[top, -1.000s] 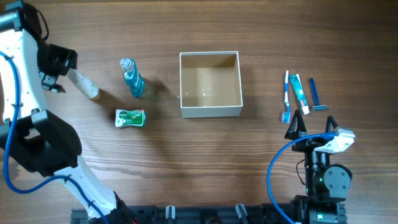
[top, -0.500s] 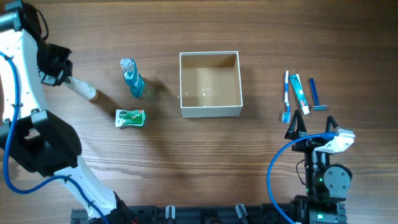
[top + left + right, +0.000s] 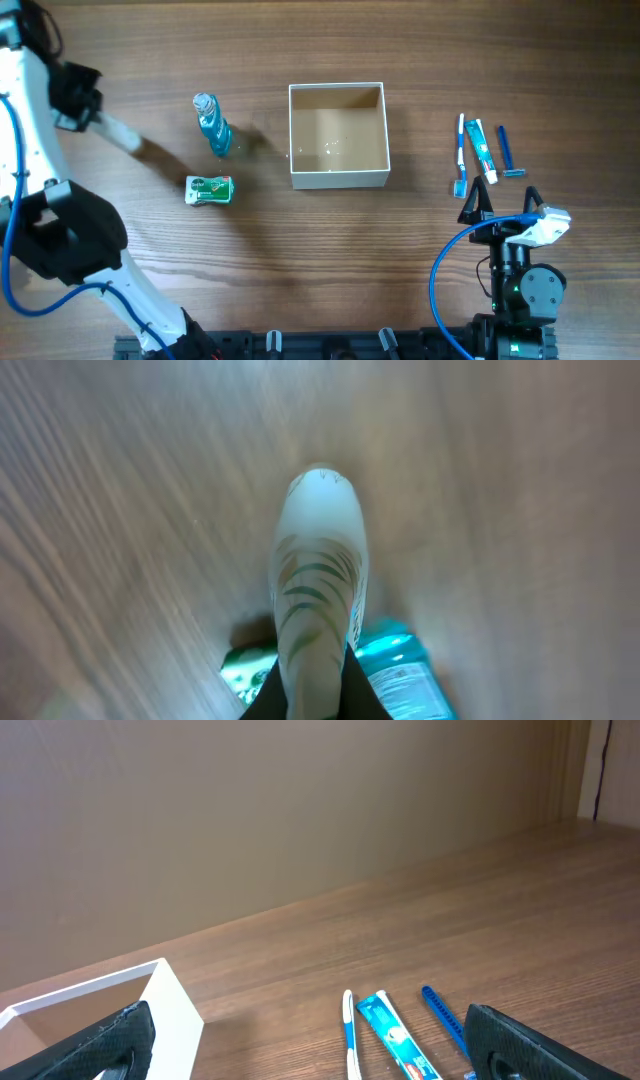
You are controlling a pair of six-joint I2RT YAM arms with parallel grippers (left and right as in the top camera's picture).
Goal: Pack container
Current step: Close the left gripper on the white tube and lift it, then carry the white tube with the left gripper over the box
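The white tube will go down inside the container, around the middle of its tan bottom [image 3: 338,124], where my left gripper will put it.
The container [image 3: 338,179], a square white box with a tan inside, stands at the middle of the table with nothing in it; its corner [image 3: 172,1010] shows in the right wrist view. My left gripper [image 3: 98,120] at the far left is shut on a white tube with green stripes [image 3: 125,138], which is held off the wood and looks blurred. The left wrist view shows this tube [image 3: 318,570] jutting out from between my dark fingers [image 3: 318,698]. My right gripper [image 3: 503,206] rests near the front right, open and holding nothing [image 3: 315,1055].
A blue mouthwash bottle [image 3: 212,125] and a small green packet [image 3: 208,189] lie left of the box; both appear under the tube, bottle [image 3: 405,678] and packet [image 3: 243,666]. A toothbrush [image 3: 461,155], toothpaste [image 3: 481,148] and blue razor [image 3: 507,152] lie right of it.
My left gripper closed on the white tube and has drawn it up and to the left, off the table. The right arm has stayed still.
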